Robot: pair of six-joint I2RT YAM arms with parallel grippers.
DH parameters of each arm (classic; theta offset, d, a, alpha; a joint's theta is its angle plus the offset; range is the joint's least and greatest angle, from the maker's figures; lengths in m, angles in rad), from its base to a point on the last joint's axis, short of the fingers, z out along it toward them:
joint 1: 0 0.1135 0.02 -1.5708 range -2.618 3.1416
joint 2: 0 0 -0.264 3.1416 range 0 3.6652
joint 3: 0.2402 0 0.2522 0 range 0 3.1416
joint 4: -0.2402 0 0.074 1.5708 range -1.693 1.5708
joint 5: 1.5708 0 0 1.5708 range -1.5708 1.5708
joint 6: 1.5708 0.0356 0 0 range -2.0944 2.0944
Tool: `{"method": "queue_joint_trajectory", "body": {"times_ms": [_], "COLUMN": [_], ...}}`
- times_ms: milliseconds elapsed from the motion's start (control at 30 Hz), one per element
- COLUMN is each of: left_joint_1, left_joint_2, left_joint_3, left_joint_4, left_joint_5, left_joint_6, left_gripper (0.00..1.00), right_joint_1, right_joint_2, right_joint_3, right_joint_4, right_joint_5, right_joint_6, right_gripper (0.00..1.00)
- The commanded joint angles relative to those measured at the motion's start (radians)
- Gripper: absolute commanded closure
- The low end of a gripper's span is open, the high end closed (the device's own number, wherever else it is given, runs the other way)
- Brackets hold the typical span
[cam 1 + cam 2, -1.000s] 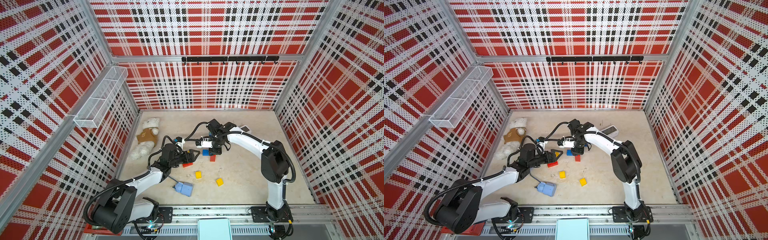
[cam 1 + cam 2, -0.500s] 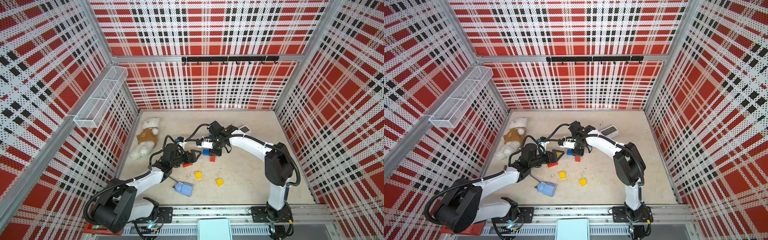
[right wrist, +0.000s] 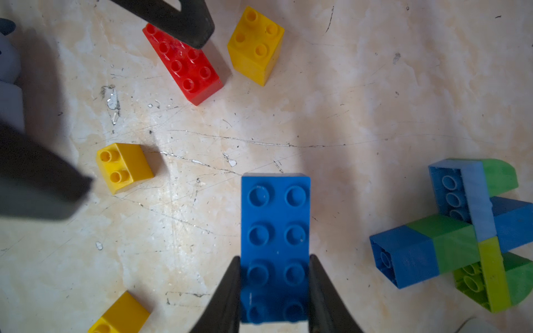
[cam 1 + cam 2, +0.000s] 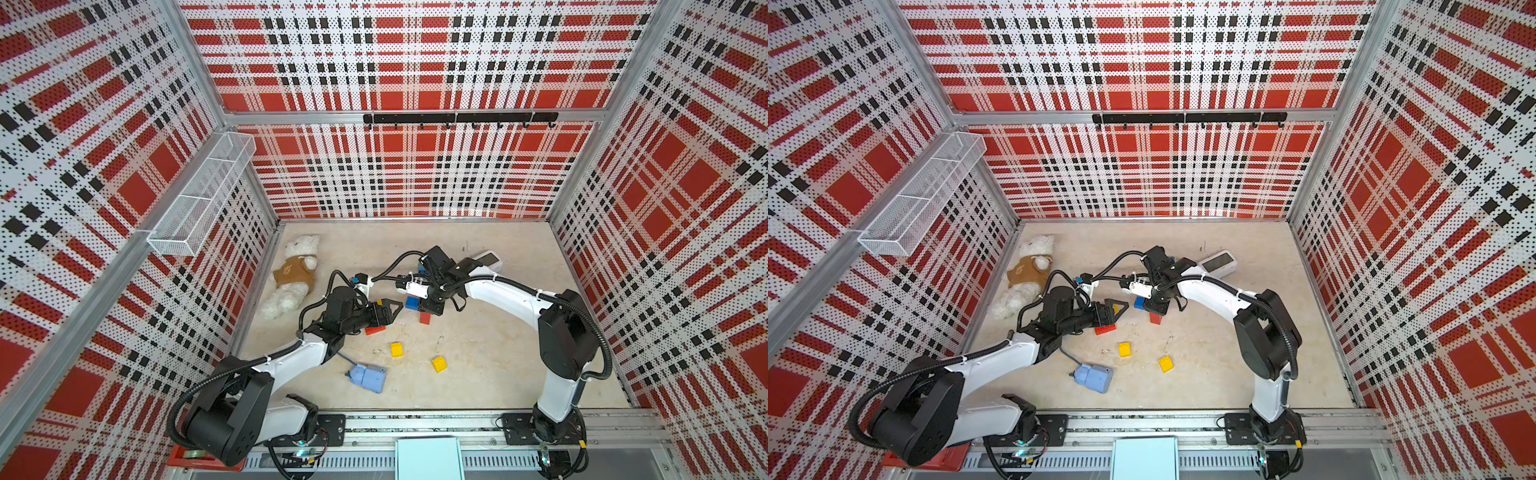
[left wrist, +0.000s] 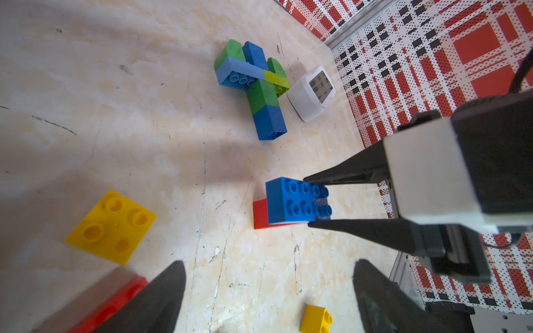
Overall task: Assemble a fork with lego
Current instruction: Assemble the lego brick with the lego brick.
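The blue brick, with a red brick under it, will be set down by my right gripper on the table [image 4: 409, 306], in between the other red oblong brick and the joined green and blue piece.
My right gripper [image 3: 275, 259] is shut on one end of a blue oblong lego brick [image 3: 275, 219], studs up. In the left wrist view this blue brick [image 5: 297, 201] sits over a small red brick [image 5: 259, 214]; whether they touch I cannot tell. My left gripper [image 5: 268, 268] is open over bare floor, beside a red oblong brick [image 4: 375, 330]. A joined piece of blue, green, light-blue and lime bricks [image 5: 259, 86] lies on its side further back. Loose yellow bricks [image 4: 397, 349] [image 4: 439, 364] lie nearer the front.
A white teddy bear [image 4: 291, 276] lies by the left wall. A pale-blue box with a cord [image 4: 369, 377] rests near the left arm. A white device with a screen [image 5: 313, 93] stands beside the joined piece. A wire basket [image 4: 199, 199] hangs on the left wall.
The right arm's elbow has swung slightly to the right, with its gripper still on the blue brick. The left arm has hardly moved.
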Motion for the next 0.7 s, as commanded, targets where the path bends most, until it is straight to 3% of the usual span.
{"method": "queue_joint_trajectory", "body": {"times_ms": [0, 400, 667], "left_joint_1": [0.000, 0.016, 0.032], "left_joint_2": [0.005, -0.018, -0.025], "left_joint_3": [0.029, 0.032, 0.033], "left_joint_4": [0.004, -0.001, -0.011], "left_joint_5": [0.001, -0.016, -0.019], "left_joint_6": [0.005, 0.001, 0.004], "left_gripper": [0.07, 0.08, 0.08], "right_joint_1": [0.007, 0.011, 0.054], "right_joint_2": [0.095, -0.016, 0.023], "right_joint_3": [-0.083, 0.029, 0.108], "right_joint_4": [-0.135, 0.042, 0.043], "right_joint_5": [0.051, 0.066, 0.101], "right_joint_6": [0.050, 0.205, 0.238], "right_gripper": [1.00, 1.00, 1.00]}}
